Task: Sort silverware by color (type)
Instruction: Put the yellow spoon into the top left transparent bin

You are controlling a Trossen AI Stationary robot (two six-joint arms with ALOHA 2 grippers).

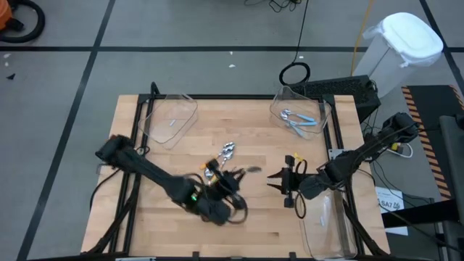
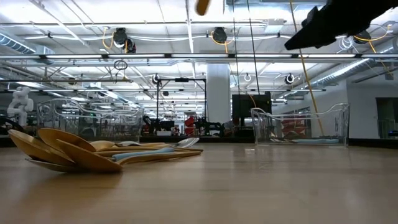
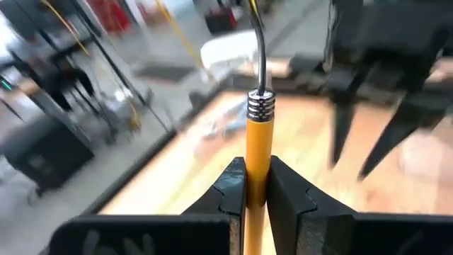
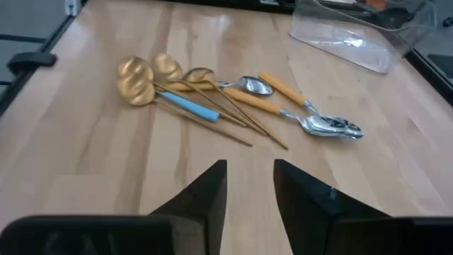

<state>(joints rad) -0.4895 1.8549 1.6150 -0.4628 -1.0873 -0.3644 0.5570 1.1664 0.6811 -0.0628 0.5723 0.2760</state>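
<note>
My left gripper is going to let go of the orange-handled spoon inside the empty clear bin that sits at the table's far edge (image 1: 180, 120).
My left gripper (image 1: 233, 181) (image 3: 258, 185) is shut on a spoon with an orange handle, held above the middle of the table. Its silver bowl (image 1: 254, 169) points toward my right gripper (image 1: 274, 181) (image 4: 249, 185). That gripper hovers open just to the spoon's right, with nothing between its fingers. A pile of silverware (image 1: 220, 159) (image 4: 226, 99) lies flat on the wood left of centre, with gold spoons, orange-handled ones and one blue-handled one. In the low view the pile (image 2: 93, 154) shows at the left. My left gripper pinches the spoon's orange handle (image 3: 258, 159) between its two fingers, a short way behind the ribbed silver collar (image 3: 260, 106). The fingers come nearly level from the table's left and lie along the handle. The spoon is lifted clear of the table, its neck and bowl reaching past the fingertips.
A clear bin (image 1: 172, 116) stands at the far left. Another clear bin (image 1: 319, 109) at the far right holds blue-handled spoons (image 1: 301, 122). A third clear bin (image 1: 326, 225) sits at the near right, below my right arm. Bare wood lies along the near edge.
</note>
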